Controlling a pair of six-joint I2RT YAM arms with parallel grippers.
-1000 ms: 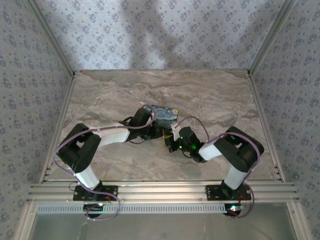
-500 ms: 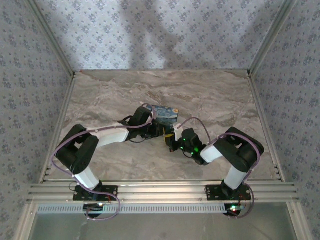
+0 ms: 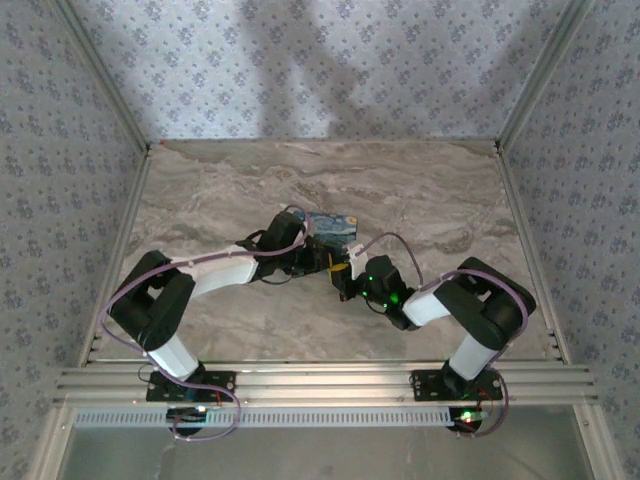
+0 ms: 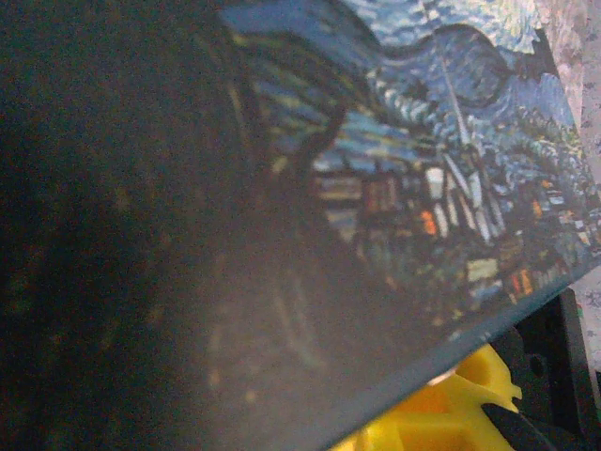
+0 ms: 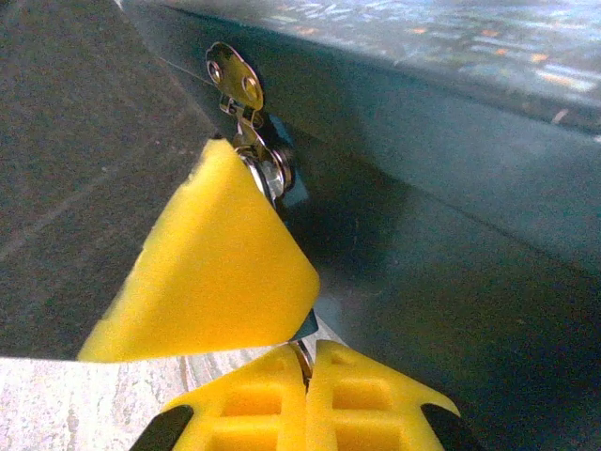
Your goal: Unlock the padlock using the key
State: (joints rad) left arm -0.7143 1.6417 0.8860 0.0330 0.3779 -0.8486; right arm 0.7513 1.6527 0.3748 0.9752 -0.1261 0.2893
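The padlock sits at a slant behind the left gripper's finger, close against the box, so next the left gripper opens, backs away and takes the padlock squarely (image 5: 308, 325) by its body.
The painted box (image 3: 332, 228) lies mid-table, its dark front wall (image 5: 441, 160) close in the right wrist view. A metal hasp (image 5: 235, 80) hangs on that wall. Below it hangs the blue-grey padlock (image 5: 293, 194), mostly hidden behind a yellow finger (image 5: 211, 272) of my left gripper (image 3: 324, 262), which is shut on it. My right gripper (image 5: 305, 349) is shut on the key (image 5: 302, 357), a thin metal sliver between its tips, pointing up at the padlock's underside. In the left wrist view the box lid (image 4: 394, 150) is very close, with a yellow fingertip (image 4: 451, 413) below its edge.
Both arms meet at the front of the box in the middle of the marble table (image 3: 220, 190). Patterned walls close the back and both sides. An aluminium rail (image 3: 320, 382) runs along the near edge by the arm bases.
The right arm has shifted slightly, its elbow moving right and its wrist turning at the box front. The left gripper has risen slightly.
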